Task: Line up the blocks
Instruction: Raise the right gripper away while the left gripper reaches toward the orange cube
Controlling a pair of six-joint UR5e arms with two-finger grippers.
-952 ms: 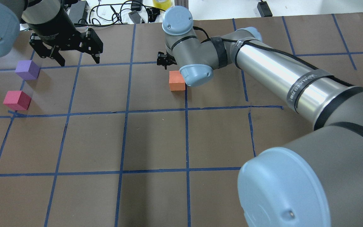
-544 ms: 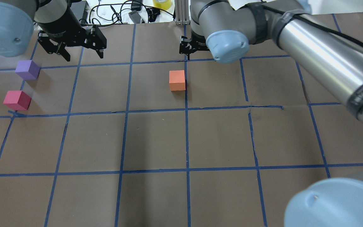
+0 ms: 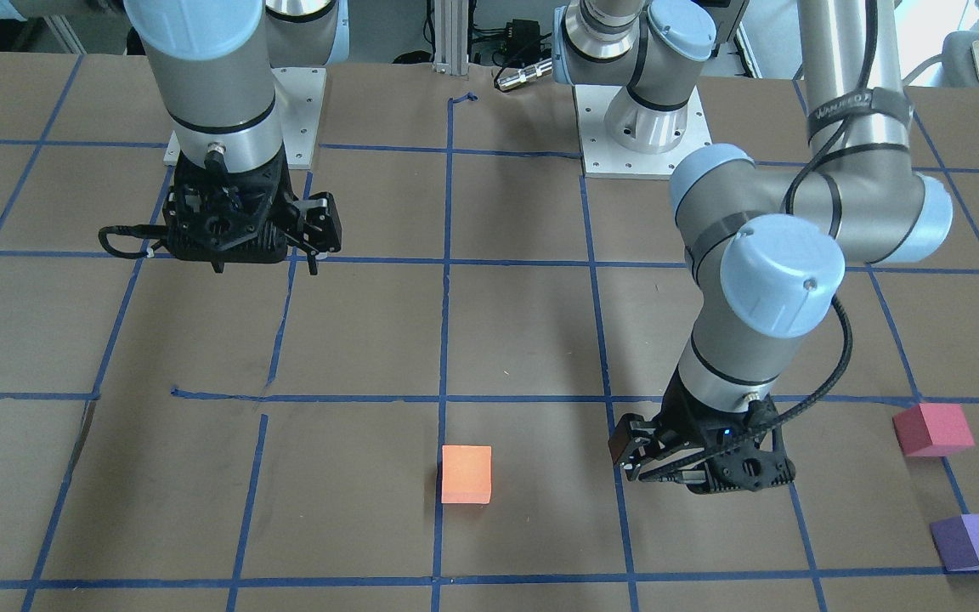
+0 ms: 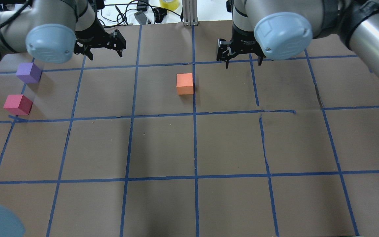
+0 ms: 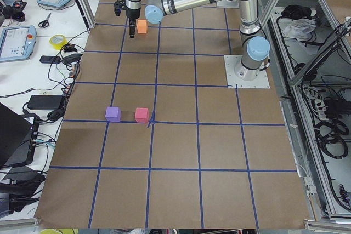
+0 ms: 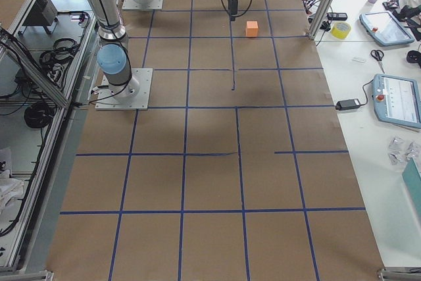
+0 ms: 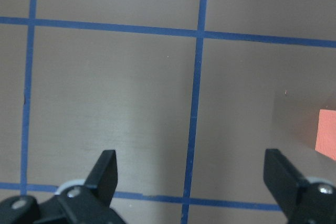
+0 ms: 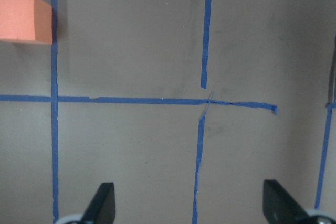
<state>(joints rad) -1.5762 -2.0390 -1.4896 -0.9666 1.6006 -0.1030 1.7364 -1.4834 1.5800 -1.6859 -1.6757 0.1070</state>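
The orange block lies apart from the purple and pinkish-red blocks, so my left gripper needs to next close on opposite sides of the orange block (image 3: 466,474) (image 7: 327,134).
Three foam cubes lie apart on the brown table. The orange block (image 4: 185,84) is in the middle and also shows in the front view (image 3: 466,473). The purple block (image 4: 29,72) and the pinkish-red block (image 4: 17,104) sit close together at the far left. My left gripper (image 4: 105,54) is open and empty, raised, to the right of the purple block. Its wrist view shows the gripper open (image 7: 191,174), with the orange block's edge (image 7: 326,137) at the right. My right gripper (image 4: 243,63) is open and empty, raised, right of the orange block (image 8: 25,18).
Blue tape lines divide the table (image 4: 163,148) into squares. Cables, a power brick and a yellow tape roll (image 4: 168,4) lie beyond the far edge. The arms' bases (image 3: 644,127) stand at the robot's side of the table.
My right gripper has moved right, away from the orange block. My left gripper has moved right, away from the purple block. The three blocks have not moved.
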